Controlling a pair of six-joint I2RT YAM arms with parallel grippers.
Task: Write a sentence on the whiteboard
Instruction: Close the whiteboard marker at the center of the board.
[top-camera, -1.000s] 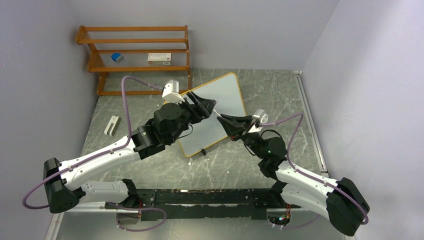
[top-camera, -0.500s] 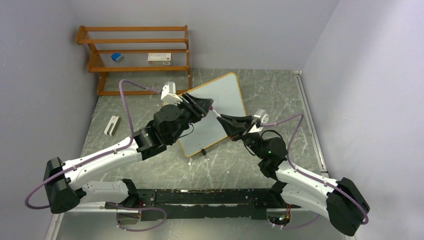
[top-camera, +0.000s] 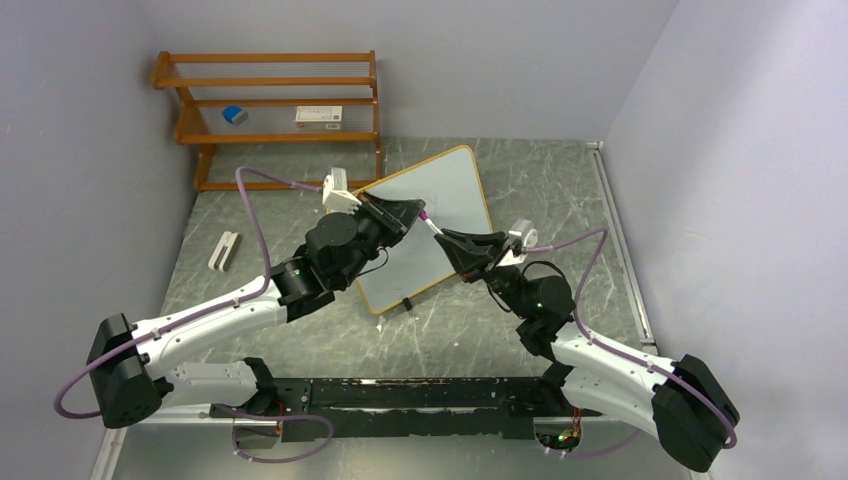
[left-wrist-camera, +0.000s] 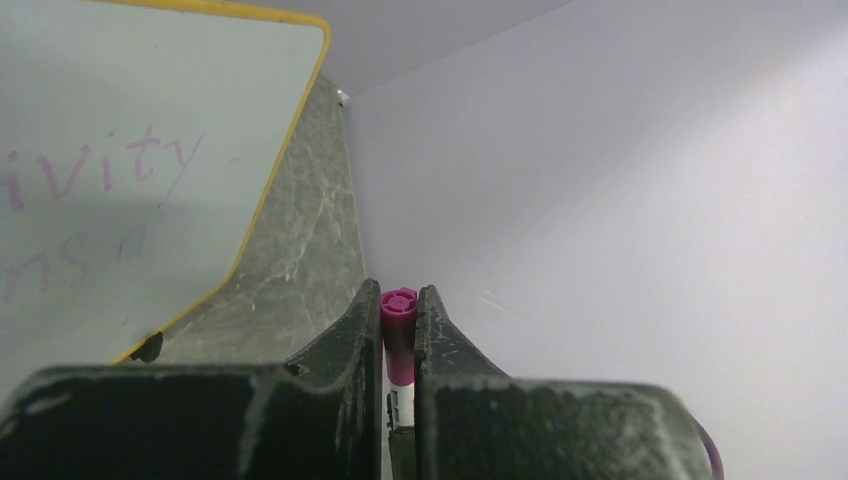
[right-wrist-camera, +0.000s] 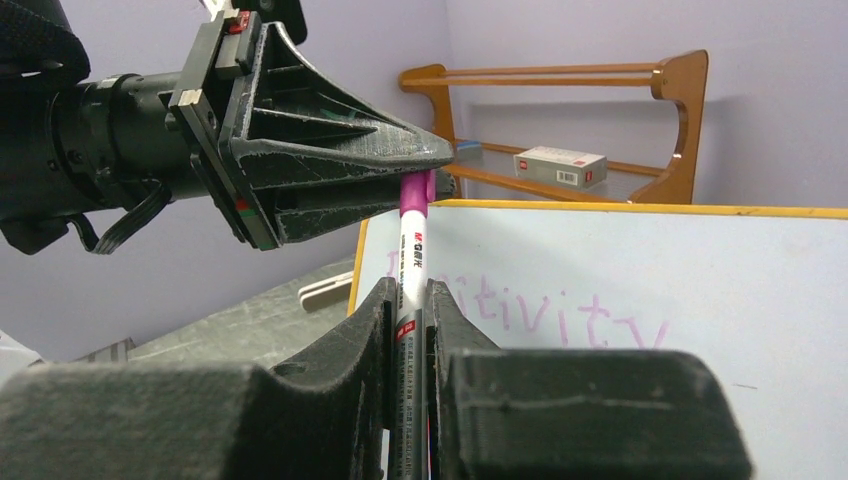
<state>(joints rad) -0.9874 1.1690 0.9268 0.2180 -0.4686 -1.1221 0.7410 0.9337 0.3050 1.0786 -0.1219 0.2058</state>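
Note:
My right gripper is to set the marker on the table (top-camera: 523, 283) between the whiteboard's lower corner and the metal rail. The marker is now held above the board.
The whiteboard (top-camera: 458, 185) lies tilted on the table, its frame yellow-edged. Thin purple handwriting, the sentence (right-wrist-camera: 570, 315), runs across it; "ivity" (left-wrist-camera: 105, 170) and a fainter second line show in the left wrist view. Above the board a white marker (right-wrist-camera: 410, 265) spans between both grippers. My right gripper (top-camera: 446, 237) is shut on the marker's barrel, fingers (right-wrist-camera: 372, 305) tight against it. My left gripper (top-camera: 420, 212) is shut on the marker's purple cap (left-wrist-camera: 399, 325), which sits between its fingertips. The marker's tip is hidden.
A wooden shelf rack (top-camera: 270, 100) stands at the back left, holding a small blue object (top-camera: 234, 114) and a white box (top-camera: 318, 115). A white clip-like piece (top-camera: 224, 250) lies on the table left of the arms. Walls close in on both sides.
My left gripper has slid onto the marker's end and closed from wide open to shut on the cap. The right gripper kept still, holding the barrel.

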